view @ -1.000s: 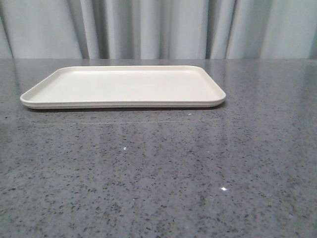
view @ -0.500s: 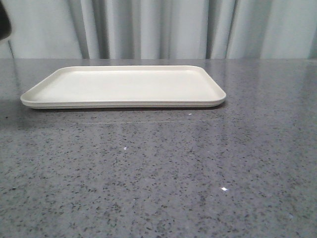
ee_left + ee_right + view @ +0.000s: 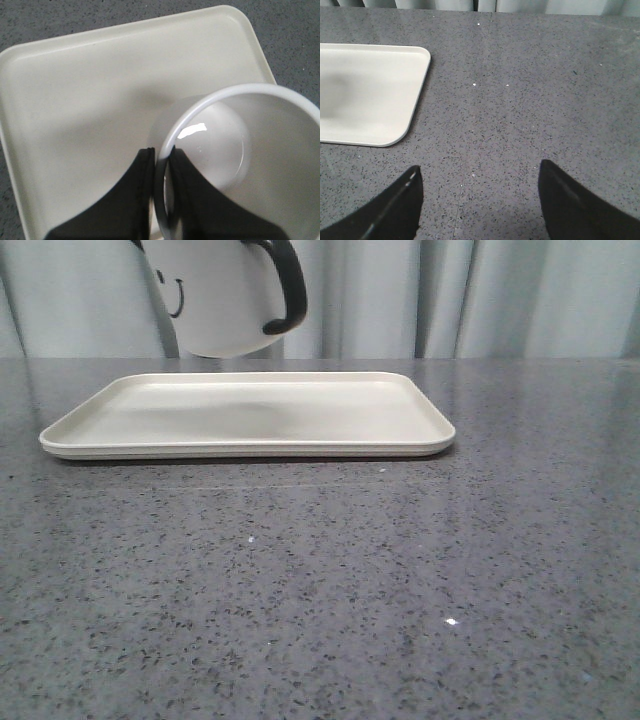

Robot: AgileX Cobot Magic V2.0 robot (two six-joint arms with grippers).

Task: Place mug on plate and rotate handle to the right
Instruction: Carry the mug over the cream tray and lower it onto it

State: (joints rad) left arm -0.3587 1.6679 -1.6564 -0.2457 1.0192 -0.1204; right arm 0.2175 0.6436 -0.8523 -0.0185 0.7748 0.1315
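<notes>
My left gripper is to set the white mug down for me near the middle of the cream plate [image 3: 275,427], toward the front edge of that plate.
The white mug [image 3: 215,295] with a black smiley face hangs tilted in the air above the left half of the cream plate [image 3: 380,420], its black handle [image 3: 288,290] toward the right in the front view. In the left wrist view my left gripper [image 3: 161,160] is shut on the mug's rim [image 3: 200,107], one finger inside and one outside, over the plate [image 3: 75,100]. The handle is hidden in that view. My right gripper [image 3: 477,172] is open and empty above bare table, to the right of the plate's corner [image 3: 395,90].
The grey speckled tabletop [image 3: 330,580] spreads in front of and to the right of the plate. A pale pleated curtain [image 3: 500,295] hangs behind the table's far edge. The mug's shadow falls on the plate's left part.
The mug has come into the front view from the upper left and now hangs over the plate. A shadow has appeared on the plate. The plate has not moved.
</notes>
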